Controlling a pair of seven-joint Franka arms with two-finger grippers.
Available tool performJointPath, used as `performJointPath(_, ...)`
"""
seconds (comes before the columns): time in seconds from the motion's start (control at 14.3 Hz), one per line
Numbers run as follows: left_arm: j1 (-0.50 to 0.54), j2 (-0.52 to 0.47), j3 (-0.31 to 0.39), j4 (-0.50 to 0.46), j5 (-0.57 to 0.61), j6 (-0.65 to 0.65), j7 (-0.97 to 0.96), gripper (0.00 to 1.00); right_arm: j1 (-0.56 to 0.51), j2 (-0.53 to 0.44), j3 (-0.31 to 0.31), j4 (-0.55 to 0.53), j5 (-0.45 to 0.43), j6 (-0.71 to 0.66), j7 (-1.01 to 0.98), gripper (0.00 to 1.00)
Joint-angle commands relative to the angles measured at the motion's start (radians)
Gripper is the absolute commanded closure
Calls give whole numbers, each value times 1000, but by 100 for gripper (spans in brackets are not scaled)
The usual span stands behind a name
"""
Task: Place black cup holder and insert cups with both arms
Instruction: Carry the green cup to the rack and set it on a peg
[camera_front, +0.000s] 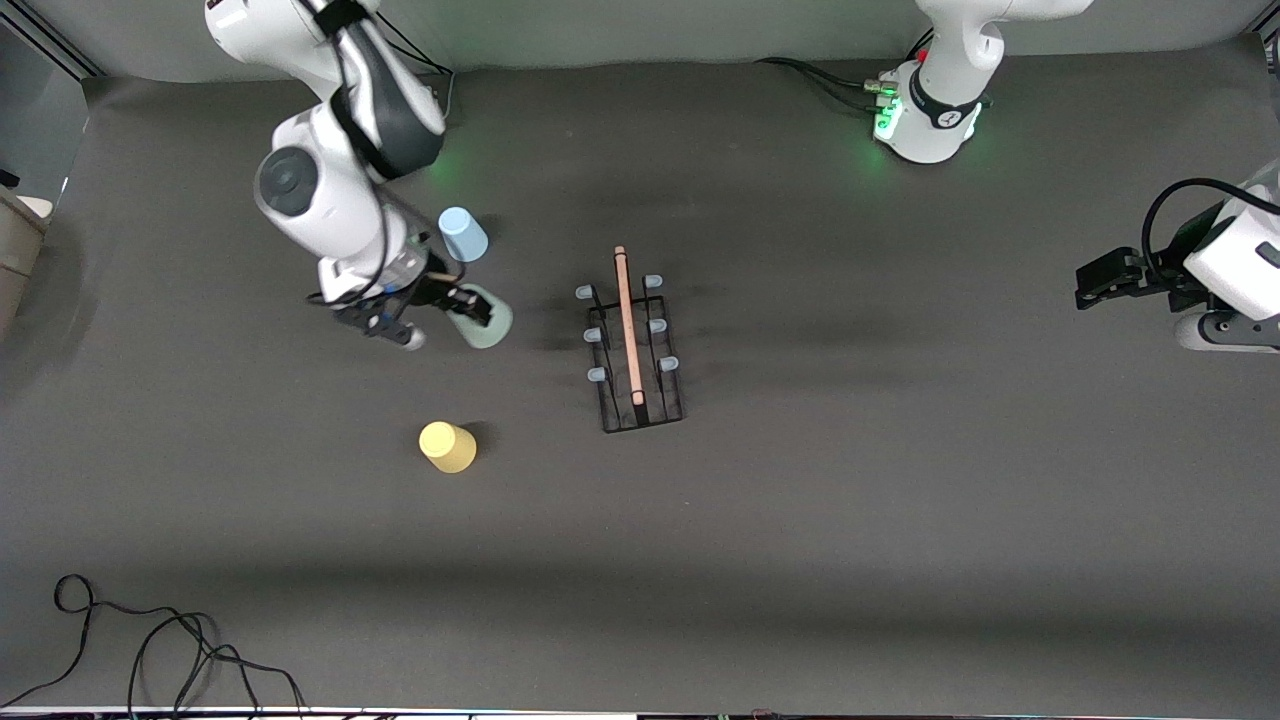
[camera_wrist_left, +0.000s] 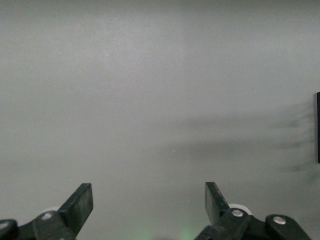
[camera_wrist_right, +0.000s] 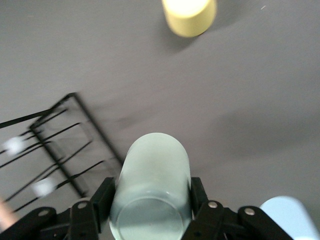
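The pale grey-green cup, now held tilted beside the holder, will be released by my right gripper on the black holder's peg (camera_front: 589, 308) closest to the light blue cup.
The black cup holder (camera_front: 635, 345) stands mid-table, its wooden rod handle on top and its pale-tipped pegs bare; part of it shows in the right wrist view (camera_wrist_right: 55, 150). My right gripper (camera_front: 440, 315) (camera_wrist_right: 150, 192) is shut on the pale grey-green cup (camera_front: 487, 318) (camera_wrist_right: 152, 185), held tilted over the table beside the holder, toward the right arm's end. The light blue cup (camera_front: 463, 234) (camera_wrist_right: 287, 215) stands farther from the front camera than the yellow cup (camera_front: 447, 446) (camera_wrist_right: 189, 15). My left gripper (camera_front: 1085, 285) (camera_wrist_left: 149, 197) waits open and empty at the left arm's end.
Loose black cables (camera_front: 150, 650) lie at the table's front edge toward the right arm's end. The left arm's green-lit base (camera_front: 930, 120) stands along the top edge with cables beside it. Bare grey table surrounds the holder.
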Motion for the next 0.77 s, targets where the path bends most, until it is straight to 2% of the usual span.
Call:
performJointPath(0.0, -7, -1, 3, 10, 14, 1, 14, 0, 76, 25, -7, 80, 20, -26, 154, 100)
performJointPath(0.21, -7, -1, 3, 10, 14, 3, 16, 0, 155, 51, -9, 105, 19, -24, 252, 100)
performJointPath(0.7, -15, 1, 3, 20, 14, 1, 14, 0, 215, 117, -9, 105, 8, 3, 296, 100)
